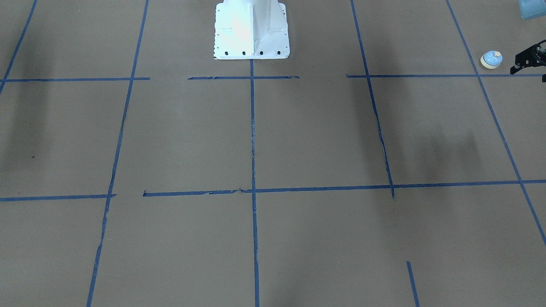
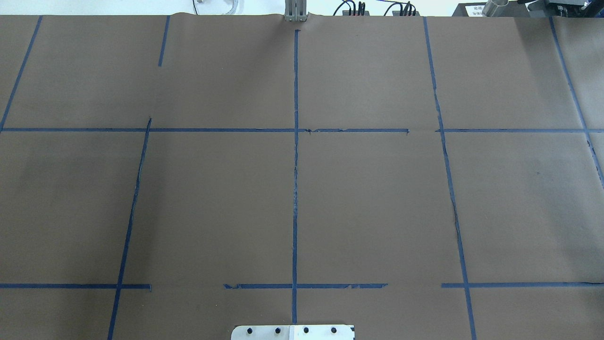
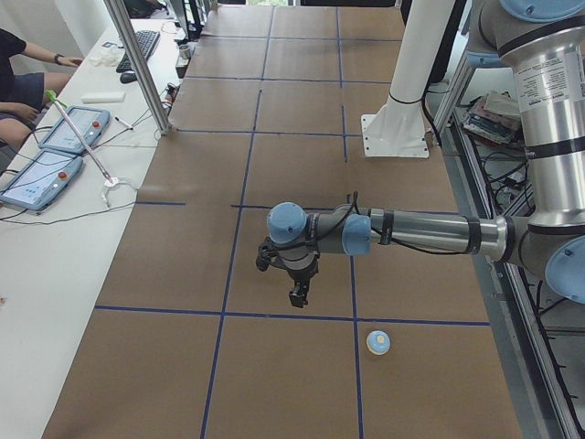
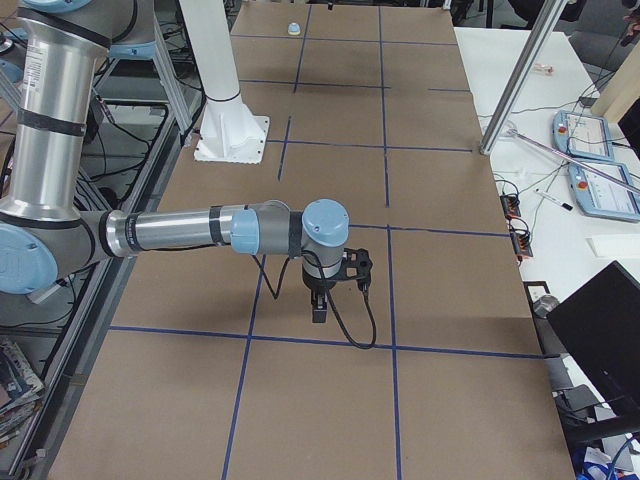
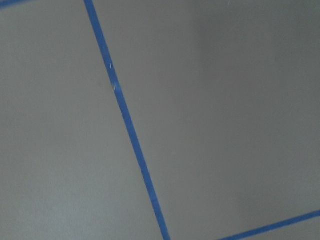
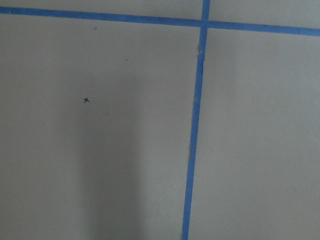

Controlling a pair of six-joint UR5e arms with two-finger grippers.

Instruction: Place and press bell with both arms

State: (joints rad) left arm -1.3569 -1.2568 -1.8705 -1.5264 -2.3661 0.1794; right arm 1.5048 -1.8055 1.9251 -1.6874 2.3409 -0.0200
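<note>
The light-blue dome [image 1: 492,57] of the bell, above its cream base, will be gripped by my left gripper.
The bell [image 1: 491,59], a small light-blue dome with a cream base and button, stands upright on the brown paper at the table's end on my left. It also shows in the exterior left view [image 3: 378,342] and far off in the exterior right view [image 4: 294,28]. My left gripper [image 1: 524,62] hangs beside it, apart from it, cut off by the frame edge; in the exterior left view [image 3: 299,293] it points down above the paper. My right gripper [image 4: 318,308] hangs over the table's other end, far from the bell. I cannot tell whether either is open or shut. Both wrist views show only paper and tape.
The white pedestal [image 1: 251,30] is bolted at the robot's side of the table [image 2: 292,332]. Blue tape lines [image 2: 295,189] divide the brown paper. A side table with tablets [image 3: 55,151], a metal post [image 3: 137,64] and a seated person lie beyond the far edge.
</note>
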